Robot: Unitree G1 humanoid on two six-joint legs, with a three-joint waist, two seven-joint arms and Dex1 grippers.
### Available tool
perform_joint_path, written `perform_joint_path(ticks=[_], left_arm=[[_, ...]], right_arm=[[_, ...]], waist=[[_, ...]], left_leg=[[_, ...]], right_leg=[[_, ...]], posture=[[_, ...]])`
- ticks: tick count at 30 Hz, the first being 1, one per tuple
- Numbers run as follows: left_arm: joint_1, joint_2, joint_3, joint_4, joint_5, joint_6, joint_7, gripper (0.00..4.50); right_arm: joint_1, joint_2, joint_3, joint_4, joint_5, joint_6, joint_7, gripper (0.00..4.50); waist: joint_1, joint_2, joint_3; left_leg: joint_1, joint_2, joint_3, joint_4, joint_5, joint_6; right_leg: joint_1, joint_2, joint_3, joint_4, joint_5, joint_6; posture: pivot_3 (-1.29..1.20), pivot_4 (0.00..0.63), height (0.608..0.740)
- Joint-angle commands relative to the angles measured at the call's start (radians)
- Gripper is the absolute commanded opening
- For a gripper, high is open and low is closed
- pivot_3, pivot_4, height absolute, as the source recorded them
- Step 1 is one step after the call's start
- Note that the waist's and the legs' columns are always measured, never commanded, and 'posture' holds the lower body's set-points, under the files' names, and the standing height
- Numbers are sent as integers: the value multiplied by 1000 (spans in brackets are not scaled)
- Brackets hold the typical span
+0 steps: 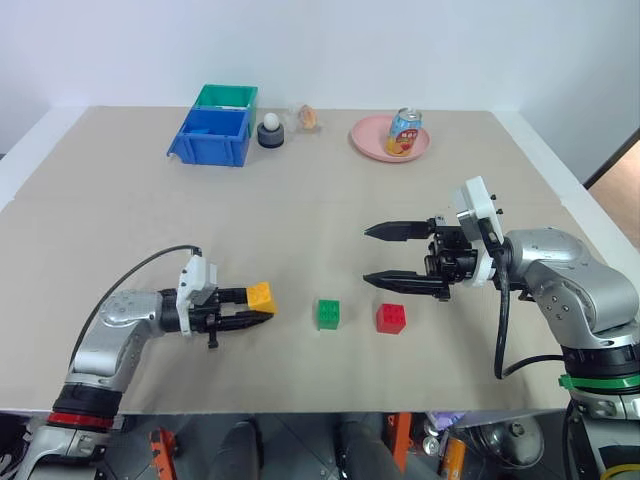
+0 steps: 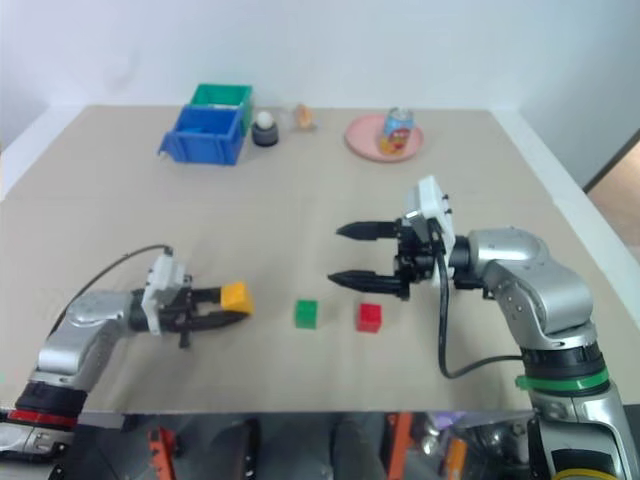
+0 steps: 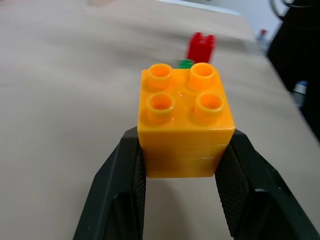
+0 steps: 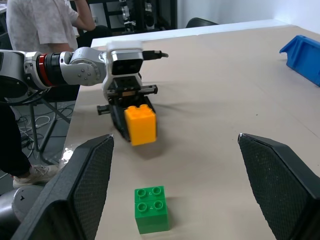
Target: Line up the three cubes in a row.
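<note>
Next, my left gripper lets go of the yellow-orange cube on the table (image 1: 264,315) next to the green cube, opposite the red cube.
My left gripper (image 1: 262,306) is shut on the yellow-orange cube (image 1: 261,297), holding it just above the table at the front left, studs up. To its right the green cube (image 1: 328,314) and the red cube (image 1: 391,318) rest side by side on the table. In the left wrist view the yellow-orange cube (image 3: 186,125) sits between both black fingers (image 3: 117,195), with the red cube (image 3: 201,46) and a sliver of green cube (image 3: 186,64) beyond. My right gripper (image 1: 380,255) hovers wide open above and just behind the red cube, pointing left, nothing between its fingers.
At the table's back stand a blue bin (image 1: 213,137) with a green bin (image 1: 228,97) behind it, a white ball on a dark holder (image 1: 271,129), a small brown object (image 1: 308,117) and a pink plate (image 1: 375,143) bearing a soda can (image 1: 404,131). A person (image 4: 45,25) sits beyond the table's left side.
</note>
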Motion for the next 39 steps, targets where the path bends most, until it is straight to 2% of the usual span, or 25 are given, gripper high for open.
perform_joint_path(ticks=[1,8,17,39], left_arm=[[-40,4,-24,11,19,-48,-46,1316],[-102,-13,-67,149,94,-158,-93,1316],[-149,-4,-63,277,134,-244,-131,1316],[-157,-12,-73,335,184,-335,-129,1316]], right_arm=[[-1,-17,-48,-39,18,-3,-4,4099],[14,-22,-60,-56,22,2,-11,4099],[34,-28,-80,-80,30,16,-22,4099],[23,-24,-72,-72,36,15,-31,4099]], waist=[[0,0,0],[0,0,0],[0,0,0],[0,0,0]], left_leg=[[0,0,0,0,0,0],[0,0,0,0,0,0],[0,1,-1,0,0,1],[1,1,-1,3,0,1]], right_leg=[[0,0,0,0,0,0],[0,1,0,0,0,1],[0,1,0,1,0,0],[0,2,0,6,0,0]], posture=[[0,150,740],[0,150,740],[0,150,740],[0,150,740]])
